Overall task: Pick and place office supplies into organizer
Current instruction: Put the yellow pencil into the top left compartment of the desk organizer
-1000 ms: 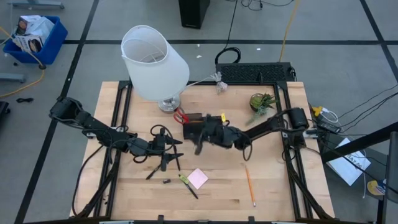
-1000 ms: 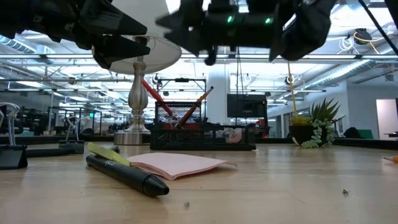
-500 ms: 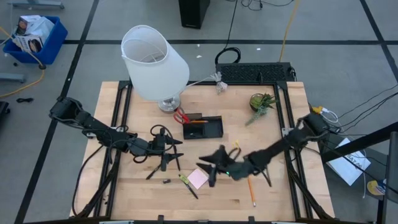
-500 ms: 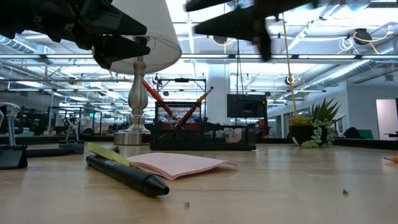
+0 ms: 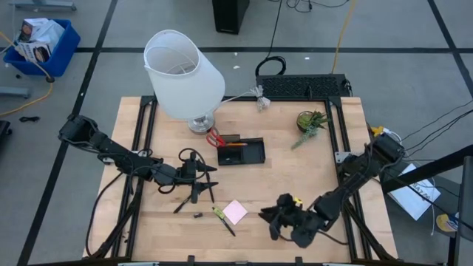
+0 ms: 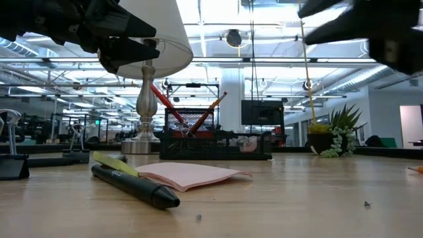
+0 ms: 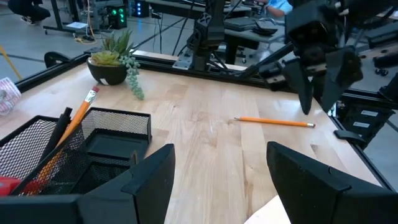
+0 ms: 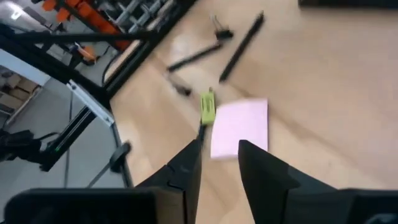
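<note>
I will pull my right gripper back, because its fingers point past the loose orange pencil toward the pink pad, then aim down and grab the pencil's eraser end (image 7: 311, 125).
The black mesh organizer (image 5: 242, 151) stands mid-table, with red-handled scissors (image 5: 214, 137) and an orange pencil (image 5: 235, 145) leaning up out of it. A pink sticky-note pad (image 5: 236, 212) lies flat near the table's near edge, and a yellow-green marker (image 5: 219, 214) lies along its left side. Two black pens (image 5: 194, 193) lie under my left gripper (image 5: 209, 177), which hovers open and holds nothing. A second orange pencil (image 7: 273, 121) lies on the wood. My right gripper (image 5: 270, 224) hangs over it near the near edge, fingers slightly apart and empty.
A white-shaded lamp (image 5: 183, 74) stands at the far left of the table. A small potted plant (image 5: 310, 120) sits at the far right. A tiny black bit (image 5: 198, 215) lies left of the marker. Bare wood shows between the organizer and the pad.
My right arm has swung from beside the organizer toward the table's near edge and a little to the right. It passed by the sticky-note pad and now hangs above the loose pencil. The organizer, covered by the gripper before, shows in full. My left arm has kept still.
</note>
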Robot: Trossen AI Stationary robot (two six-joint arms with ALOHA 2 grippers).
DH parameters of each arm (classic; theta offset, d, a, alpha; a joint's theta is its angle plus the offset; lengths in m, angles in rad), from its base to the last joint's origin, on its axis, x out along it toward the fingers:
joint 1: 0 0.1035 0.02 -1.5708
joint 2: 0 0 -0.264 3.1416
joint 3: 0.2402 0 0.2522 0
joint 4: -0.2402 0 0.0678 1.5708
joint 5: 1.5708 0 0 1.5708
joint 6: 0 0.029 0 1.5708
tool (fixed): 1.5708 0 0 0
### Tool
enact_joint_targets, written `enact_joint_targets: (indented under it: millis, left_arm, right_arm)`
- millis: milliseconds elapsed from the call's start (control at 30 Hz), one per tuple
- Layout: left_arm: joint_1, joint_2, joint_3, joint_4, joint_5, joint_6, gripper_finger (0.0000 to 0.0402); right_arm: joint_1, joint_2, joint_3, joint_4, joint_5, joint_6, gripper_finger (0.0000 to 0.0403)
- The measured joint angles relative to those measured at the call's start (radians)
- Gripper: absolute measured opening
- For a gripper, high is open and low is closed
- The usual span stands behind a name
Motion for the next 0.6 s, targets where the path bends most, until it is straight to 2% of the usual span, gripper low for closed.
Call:
enact_joint_targets:
  millis: [133,367,467,600]
  left_arm:
    - [0.0,0.0,0.0,0.0,0.0,0.0,0.0255]
    - [0.0,0.0,0.0,0.0,0.0,0.0,0.0255]
    - [0.0,0.0,0.0,0.0,0.0,0.0,0.0255]
    - [0.0,0.0,0.0,0.0,0.0,0.0,0.0255]
  right_arm:
    - [0.031,-0.001,0.0,-0.094,-0.048,0.145,0.0087]
    - [0.073,0.001,0.0,-0.362,-0.393,0.519,0.0074]
    - [0.087,0.0,0.0,-0.421,-0.516,0.623,0.0067]
    - [0.095,-0.001,0.0,-0.403,-0.631,0.67,0.0057]
